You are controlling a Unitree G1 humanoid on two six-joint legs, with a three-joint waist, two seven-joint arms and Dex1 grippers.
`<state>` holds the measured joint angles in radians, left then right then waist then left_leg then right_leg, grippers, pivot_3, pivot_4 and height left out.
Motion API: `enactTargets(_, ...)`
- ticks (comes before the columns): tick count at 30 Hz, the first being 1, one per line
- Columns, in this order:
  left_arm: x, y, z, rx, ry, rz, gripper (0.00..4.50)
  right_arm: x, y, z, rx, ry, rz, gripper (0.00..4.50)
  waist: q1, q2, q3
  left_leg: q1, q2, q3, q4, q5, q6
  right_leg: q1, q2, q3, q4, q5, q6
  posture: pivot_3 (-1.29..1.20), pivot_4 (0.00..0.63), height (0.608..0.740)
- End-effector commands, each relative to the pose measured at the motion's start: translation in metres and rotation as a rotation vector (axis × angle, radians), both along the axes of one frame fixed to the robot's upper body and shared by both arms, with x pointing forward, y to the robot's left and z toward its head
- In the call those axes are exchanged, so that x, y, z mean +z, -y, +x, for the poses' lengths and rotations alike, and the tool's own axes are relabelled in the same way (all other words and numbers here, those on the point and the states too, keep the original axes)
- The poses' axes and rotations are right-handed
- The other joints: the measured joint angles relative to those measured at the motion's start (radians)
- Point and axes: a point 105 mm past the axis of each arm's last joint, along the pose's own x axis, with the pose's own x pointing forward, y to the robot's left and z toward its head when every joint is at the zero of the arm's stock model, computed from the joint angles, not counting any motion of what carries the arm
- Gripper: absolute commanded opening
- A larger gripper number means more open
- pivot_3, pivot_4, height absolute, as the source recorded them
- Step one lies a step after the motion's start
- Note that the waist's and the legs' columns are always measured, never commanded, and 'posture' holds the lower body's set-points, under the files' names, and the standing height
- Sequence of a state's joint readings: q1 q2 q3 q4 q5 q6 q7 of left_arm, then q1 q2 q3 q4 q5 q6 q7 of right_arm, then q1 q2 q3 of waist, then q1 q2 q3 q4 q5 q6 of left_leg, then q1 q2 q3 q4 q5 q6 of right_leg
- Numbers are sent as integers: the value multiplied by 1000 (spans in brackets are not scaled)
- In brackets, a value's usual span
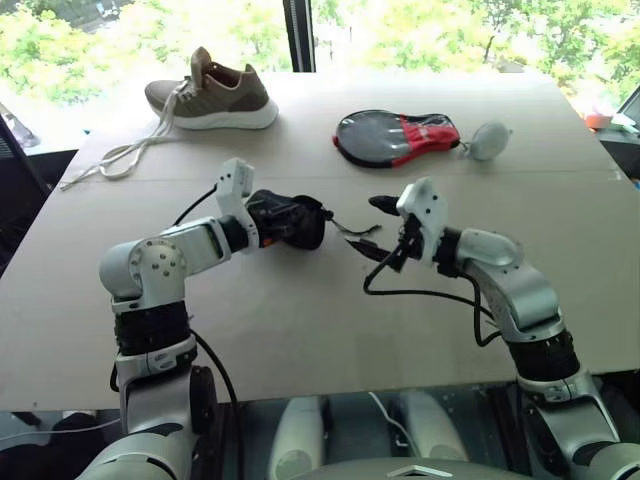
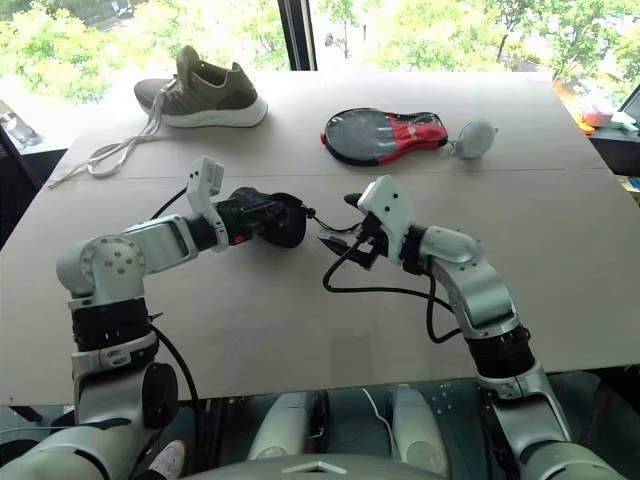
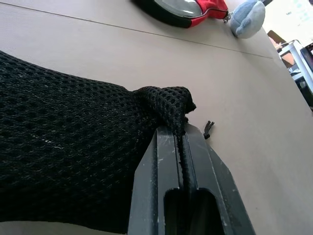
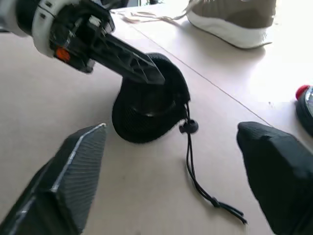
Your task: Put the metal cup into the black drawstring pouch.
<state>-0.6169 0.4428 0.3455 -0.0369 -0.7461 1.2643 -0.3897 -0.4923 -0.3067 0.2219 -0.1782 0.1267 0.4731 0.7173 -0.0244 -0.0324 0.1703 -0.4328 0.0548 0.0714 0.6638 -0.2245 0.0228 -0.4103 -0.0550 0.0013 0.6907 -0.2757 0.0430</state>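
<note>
My left gripper has the black drawstring pouch. It will let go of the pouch on the table (image 1: 328, 227) beside the cord's toggle, toward my right gripper.
The black drawstring pouch (image 1: 290, 220) lies on its side at mid-table, its mouth (image 4: 146, 110) facing my right arm. My left gripper (image 3: 181, 132) is shut on a fold of the pouch's mesh near the mouth. The cord (image 4: 195, 181) and its toggle (image 4: 188, 127) trail over the table toward my right gripper (image 1: 375, 228). That gripper is open, a short way right of the pouch, with nothing between its fingers (image 4: 78, 166). The metal cup is hidden. Inside the pouch's mouth it is dark, and I cannot tell what is in there.
A tan shoe (image 1: 215, 95) with loose laces (image 1: 120, 155) sits at the far left. A flat black-and-red zipped case (image 1: 395, 135) and a pale grey ball (image 1: 488, 140) lie at the far right. The brown tabletop (image 1: 300, 330) runs to its front edge below my arms.
</note>
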Motion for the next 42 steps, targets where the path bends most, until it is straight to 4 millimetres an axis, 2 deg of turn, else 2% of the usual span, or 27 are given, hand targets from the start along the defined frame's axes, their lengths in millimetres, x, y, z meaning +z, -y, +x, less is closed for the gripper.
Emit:
enactTargets(1, 27, 2, -4, -68, 96, -24, 0, -20, -9, 17, -74, 60, -114, 4449, -2, 0, 0, 0, -1, 0, 0, 0, 0, -1, 1, 0, 0, 0, 0, 0, 150, 740)
enactTargets(6, 35, 2, -9, -103, 120, -20, 0, -46, -34, 38, -104, 50, -160, 4449, -18, 0, 0, 0, 0, 1, -1, 0, -1, -1, 3, 2, 1, 0, 0, 0, 150, 740)
enactTargets(11, 43, 0, -17, -105, 158, -28, 0, -48, -52, 56, -129, 54, -118, 4449, -17, 0, 0, 1, 1, 1, -1, 0, -1, -1, 3, 2, 1, 0, 0, 0, 150, 740)
enactTargets(14, 51, -6, -22, -87, 185, -55, 0, -49, -55, 60, -127, 76, -127, 3694, -17, 0, 0, 0, 2, 1, -1, 0, -1, -1, 2, 2, 1, 0, 0, 0, 150, 740)
enactTargets(15, 52, -8, -24, -80, 189, -58, 0, -48, -53, 63, -139, 90, -130, 3301, -17, 0, 0, 1, 2, 1, -1, 0, -1, -1, 1, 2, 1, 0, 0, 0, 150, 740)
enactTargets(21, 46, -9, -30, -68, 187, -60, 0, -38, -41, 74, -203, 165, -121, 343, -15, 0, 0, 1, 2, 0, -1, 0, -1, -1, 0, 1, 2, 0, 0, 0, 150, 740)
enactTargets(22, 44, -8, -31, -65, 184, -59, 0, -33, -36, 77, -228, 188, -117, 30, -15, 0, 0, 1, 1, 0, -1, 0, -1, -1, 0, 1, 2, 0, 0, 0, 150, 740)
enactTargets(28, 32, -1, -33, -71, 183, -21, 0, -7, -2, 83, -341, 291, -91, 30, -16, 0, 0, 0, 2, 1, -1, 0, -1, -1, 0, 1, 1, 0, 0, 0, 150, 740)
enactTargets(34, 23, 12, -33, -125, 226, 10, 0, 24, 23, 71, -371, 382, -98, 30, -14, 0, 0, 1, 2, 1, -2, 0, -1, -1, 0, 2, 1, 0, 0, 0, 150, 740)
enactTargets(35, 23, 15, -34, -139, 236, 18, 569, 28, 24, 68, -370, 389, -99, 0, -14, 0, 0, 1, 2, 1, -2, 0, -1, -1, 0, 2, 1, 0, 0, 0, 150, 740)
enactTargets(36, 24, 20, -36, -170, 247, 22, 825, 32, 26, 65, -369, 397, -100, 0, -15, 0, 0, 1, 2, 1, -2, 0, -1, -1, 0, 2, 1, 0, 0, 0, 150, 740)
enactTargets(40, 26, 38, -36, -248, 293, 69, 2685, 50, 29, 51, -351, 447, -138, 0, -12, 1, 1, 1, 1, 1, -2, 0, -1, -1, 1, 2, 1, 0, 0, 0, 150, 740)
enactTargets(42, 35, 53, -40, -322, 326, 56, 2685, 60, 30, 43, -342, 474, -151, 0, -11, 0, 1, 0, 1, 1, -2, 0, -1, -1, 1, 2, 0, 0, 0, 0, 150, 740)
